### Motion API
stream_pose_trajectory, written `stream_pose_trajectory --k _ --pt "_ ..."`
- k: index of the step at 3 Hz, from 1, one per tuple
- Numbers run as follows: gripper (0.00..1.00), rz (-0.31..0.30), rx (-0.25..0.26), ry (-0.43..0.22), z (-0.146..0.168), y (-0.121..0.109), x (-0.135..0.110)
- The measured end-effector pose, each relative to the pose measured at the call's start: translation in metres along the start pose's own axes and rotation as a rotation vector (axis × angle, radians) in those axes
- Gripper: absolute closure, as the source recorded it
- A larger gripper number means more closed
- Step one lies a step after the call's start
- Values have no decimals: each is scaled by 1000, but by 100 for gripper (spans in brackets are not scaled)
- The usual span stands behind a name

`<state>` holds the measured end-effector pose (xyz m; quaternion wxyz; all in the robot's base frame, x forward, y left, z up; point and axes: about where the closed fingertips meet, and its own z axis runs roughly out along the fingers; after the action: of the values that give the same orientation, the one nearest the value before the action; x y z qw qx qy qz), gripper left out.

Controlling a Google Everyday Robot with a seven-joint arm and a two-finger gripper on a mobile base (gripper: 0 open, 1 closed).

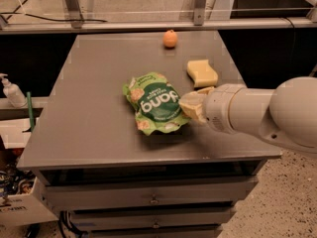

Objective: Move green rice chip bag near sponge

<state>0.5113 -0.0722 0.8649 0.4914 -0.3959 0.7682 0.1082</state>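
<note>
The robot's gripper will release the green rice chip bag on the table (185, 99) in front of the yellow sponge. The bag now touches the table's middle, still held by the gripper.
The green rice chip bag (156, 103) is a crinkly light-green pouch with a dark green "dang" label. It is held at the middle of the grey table (84, 118) and touches the tabletop. My gripper (190, 107) is shut on the bag's right edge, and my thick white arm reaches in from the right. The sponge (202, 72) is a pale yellow block lying just behind and to the right of the bag, a short gap away, close to my gripper.
A small round orange fruit (170, 38) sits near the table's far edge. A white pump bottle (11, 90) stands on a lower shelf at the left. Drawers (153, 200) sit under the tabletop. A metal frame runs behind the table.
</note>
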Motion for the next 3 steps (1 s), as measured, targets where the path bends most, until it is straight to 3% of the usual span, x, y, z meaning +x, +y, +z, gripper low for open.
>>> stream_pose_trajectory --k 1,3 --pt "100 38 83 -5 -14 -36 9" --pt "100 101 211 -21 -22 -79 22"
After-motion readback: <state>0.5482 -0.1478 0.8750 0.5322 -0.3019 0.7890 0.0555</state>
